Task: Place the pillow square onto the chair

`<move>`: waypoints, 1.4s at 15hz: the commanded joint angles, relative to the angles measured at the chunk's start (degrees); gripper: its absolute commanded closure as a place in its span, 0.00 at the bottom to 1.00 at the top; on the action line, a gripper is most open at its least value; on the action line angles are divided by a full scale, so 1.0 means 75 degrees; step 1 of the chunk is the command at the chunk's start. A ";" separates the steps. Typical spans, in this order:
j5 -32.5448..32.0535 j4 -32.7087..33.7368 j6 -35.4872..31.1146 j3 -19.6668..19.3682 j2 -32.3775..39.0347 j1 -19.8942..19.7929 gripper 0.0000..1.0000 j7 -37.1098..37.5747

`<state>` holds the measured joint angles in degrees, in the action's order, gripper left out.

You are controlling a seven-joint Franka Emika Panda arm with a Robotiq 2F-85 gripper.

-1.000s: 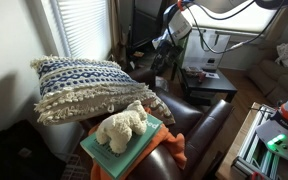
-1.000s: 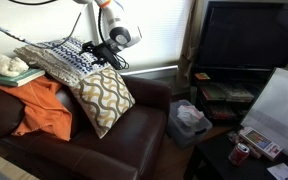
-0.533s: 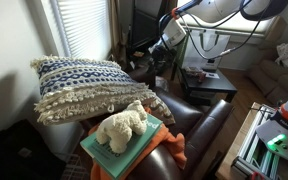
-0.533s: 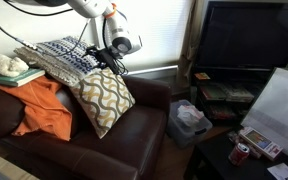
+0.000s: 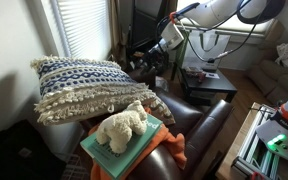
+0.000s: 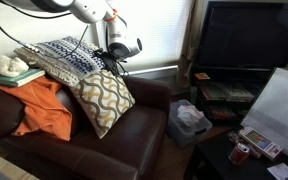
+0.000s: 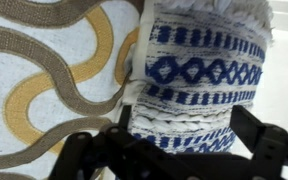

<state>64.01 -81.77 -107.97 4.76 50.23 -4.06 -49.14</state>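
Note:
Next, my gripper goes to the zigzag pillow's blue-patterned end [image 5: 124, 68] [image 7: 192, 140], the one farthest from the plush toy, and closes there.
The navy-and-white zigzag pillow [image 5: 84, 85] with cream fringe lies tilted on the back and arm of the dark brown leather chair [image 5: 199, 122]. It shows in both exterior views [image 6: 59, 55], as does the chair [image 6: 134, 135]. My gripper [image 5: 146, 66] is at the pillow's right edge [image 6: 112, 60]. In the wrist view the jaws [image 7: 184, 135] are open, one finger on each side of the pillow's edge [image 7: 199, 70]. I cannot tell whether the fingers touch it.
A smaller cream cushion with tan waves [image 6: 102, 100] [image 7: 44, 70] leans on the seat next to the pillow. A cream plush toy [image 5: 124, 125] sits on a teal book above an orange cloth [image 6: 39, 105]. A TV [image 6: 249, 35] and low tables stand beyond.
The arm has lowered and moved in toward the pillow's edge. The pillow and cushion have not moved.

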 commanded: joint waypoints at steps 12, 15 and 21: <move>0.0197 0.1598 -0.0727 0.0640 0.1708 0.0268 0.00 0.1707; 0.0209 0.2160 -0.0123 0.0909 0.2206 0.0075 0.00 0.1568; 0.0089 0.3539 0.2069 0.1246 0.3165 0.0023 0.00 0.1819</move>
<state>65.05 -62.47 -98.65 12.72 68.85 -3.93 -37.39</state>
